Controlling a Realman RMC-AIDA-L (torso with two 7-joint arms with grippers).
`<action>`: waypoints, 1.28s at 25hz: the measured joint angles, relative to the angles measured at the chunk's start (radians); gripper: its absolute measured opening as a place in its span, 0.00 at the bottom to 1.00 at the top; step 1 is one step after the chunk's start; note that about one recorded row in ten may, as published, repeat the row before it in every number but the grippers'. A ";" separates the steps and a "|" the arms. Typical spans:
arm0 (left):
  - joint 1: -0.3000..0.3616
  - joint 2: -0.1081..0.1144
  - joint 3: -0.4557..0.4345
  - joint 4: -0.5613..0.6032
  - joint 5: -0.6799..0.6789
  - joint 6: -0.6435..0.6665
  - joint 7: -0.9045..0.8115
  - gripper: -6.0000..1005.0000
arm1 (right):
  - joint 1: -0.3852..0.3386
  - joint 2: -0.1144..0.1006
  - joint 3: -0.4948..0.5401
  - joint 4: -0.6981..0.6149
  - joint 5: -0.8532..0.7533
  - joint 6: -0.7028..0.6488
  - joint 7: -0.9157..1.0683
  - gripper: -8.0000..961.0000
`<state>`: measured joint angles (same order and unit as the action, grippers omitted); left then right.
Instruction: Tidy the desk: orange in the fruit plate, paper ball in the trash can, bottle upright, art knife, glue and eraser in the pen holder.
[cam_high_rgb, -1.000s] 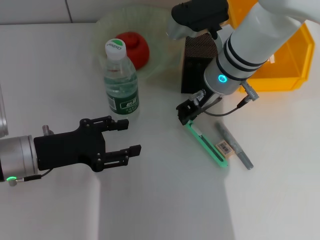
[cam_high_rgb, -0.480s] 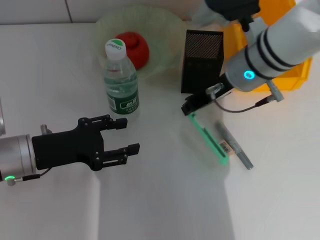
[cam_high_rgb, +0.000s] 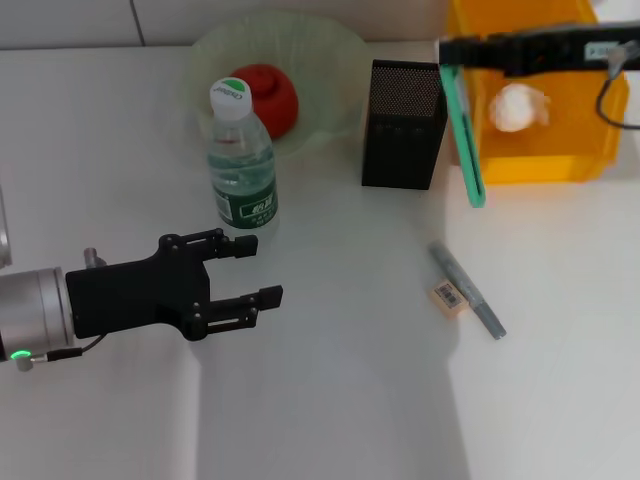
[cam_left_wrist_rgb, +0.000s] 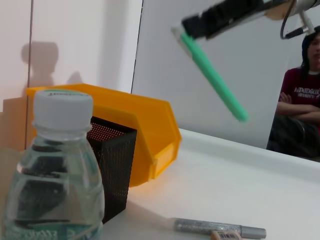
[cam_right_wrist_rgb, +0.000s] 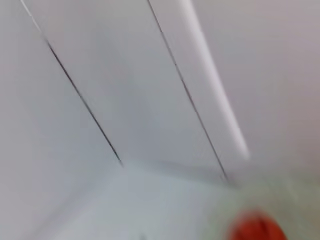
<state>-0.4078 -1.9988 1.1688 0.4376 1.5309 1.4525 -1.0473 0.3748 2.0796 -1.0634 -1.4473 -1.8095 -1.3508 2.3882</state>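
Observation:
The robot's right gripper needs to drop the green art knife into the black pen holder's front corner (cam_high_rgb: 381, 104) closest to the bottle.
My right gripper (cam_high_rgb: 447, 52) is raised at the back right, shut on the top end of the green art knife (cam_high_rgb: 465, 140). The knife hangs in the air between the black mesh pen holder (cam_high_rgb: 403, 125) and the yellow trash can (cam_high_rgb: 590, 150). From the left wrist view the art knife (cam_left_wrist_rgb: 212, 75) slants down, high above the table. The grey glue stick (cam_high_rgb: 468, 290) and the small eraser (cam_high_rgb: 450, 298) lie on the table in front of the pen holder. The bottle (cam_high_rgb: 242, 165) stands upright. The orange (cam_high_rgb: 270, 95) sits in the fruit plate (cam_high_rgb: 335, 60). A white paper ball (cam_high_rgb: 515, 105) lies in the trash can. My left gripper (cam_high_rgb: 262, 270) hovers open in front of the bottle.
The pale green fruit plate stands at the back, left of the pen holder. A person (cam_left_wrist_rgb: 300, 115) sits beyond the table's far edge in the left wrist view. Bare white tabletop lies in front of and right of the glue stick.
My right arm has lifted the art knife off the table and swung it up and back, to beside the pen holder. The left arm has stayed put.

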 joint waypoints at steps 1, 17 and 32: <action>0.000 -0.001 0.000 0.000 0.000 0.000 -0.001 0.71 | 0.000 0.000 0.000 0.000 0.000 0.000 0.000 0.18; -0.007 -0.003 0.001 -0.002 0.000 0.000 -0.002 0.71 | 0.201 0.002 0.143 0.781 0.483 0.195 -0.881 0.18; -0.001 -0.006 0.000 -0.006 0.000 -0.005 0.000 0.71 | 0.230 -0.004 -0.012 0.809 0.471 0.346 -0.861 0.19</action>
<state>-0.4084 -2.0047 1.1689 0.4318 1.5309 1.4475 -1.0476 0.6053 2.0752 -1.0752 -0.6384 -1.3389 -1.0044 1.5271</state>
